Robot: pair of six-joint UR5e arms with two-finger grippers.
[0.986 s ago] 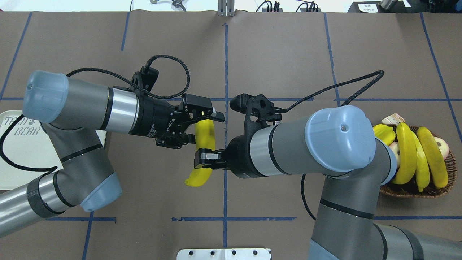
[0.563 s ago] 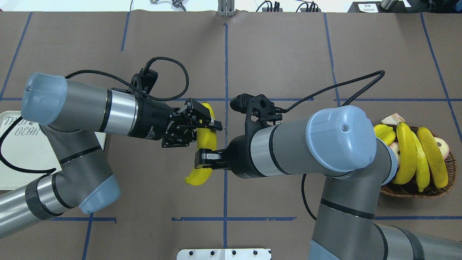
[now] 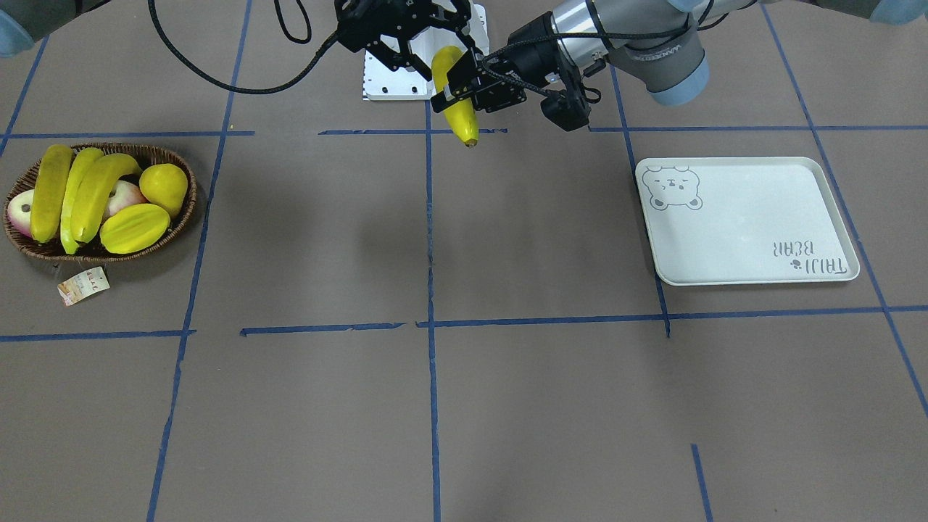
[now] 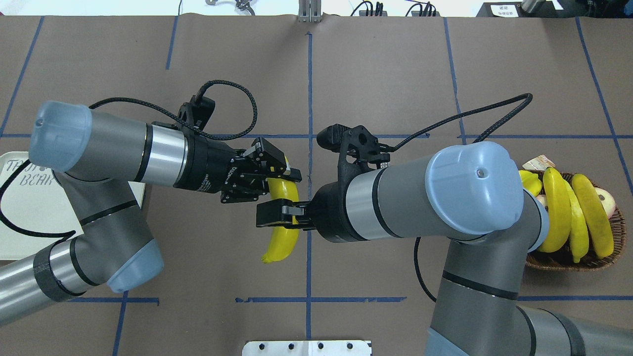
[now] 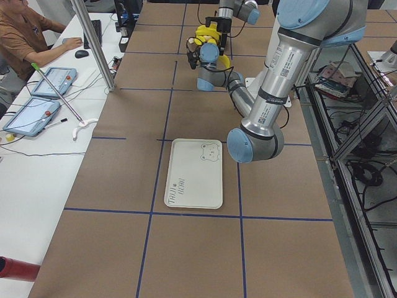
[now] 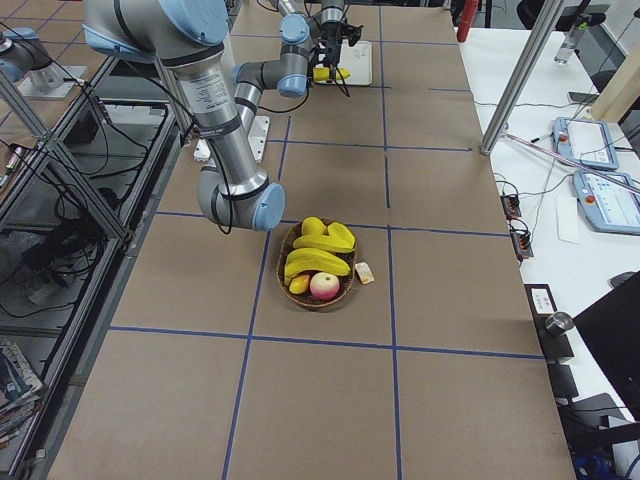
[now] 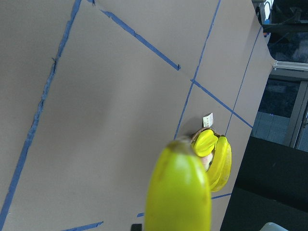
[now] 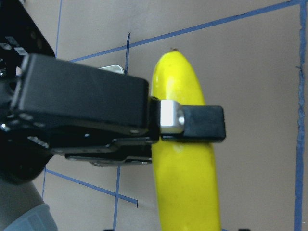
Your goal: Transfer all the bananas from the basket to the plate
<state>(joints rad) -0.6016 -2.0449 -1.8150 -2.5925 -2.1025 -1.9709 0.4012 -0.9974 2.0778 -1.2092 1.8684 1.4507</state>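
Observation:
Next, my left gripper lets go of the banana on the off-white plate (image 3: 810,212) by its printed lettering, away from the bear face.
One yellow banana (image 4: 282,237) hangs in the air over the table's middle, between my two grippers. My left gripper (image 4: 279,173) is shut on its upper part; the right wrist view shows a left finger pad (image 8: 192,122) pressed across the banana (image 8: 185,183). My right gripper (image 4: 277,217) is around its middle with the jaws spread apart from it. Three more bananas (image 3: 47,192) lie in the dark wicker basket (image 3: 101,254), which the overhead view shows at the right edge (image 4: 568,262). The off-white plate (image 3: 747,225) with the bear face holds nothing.
The basket also holds a yellow starfruit (image 3: 134,228), a rounded yellow fruit (image 3: 165,187) and pinkish apples (image 3: 22,214); its paper tag (image 3: 83,285) lies beside it. A white mounting plate (image 4: 306,347) sits at the robot's base. Blue tape lines cross the brown table.
My left gripper closed on the banana's upper part. The right gripper's jaws then spread, and the banana's lower end swung down and slightly right.

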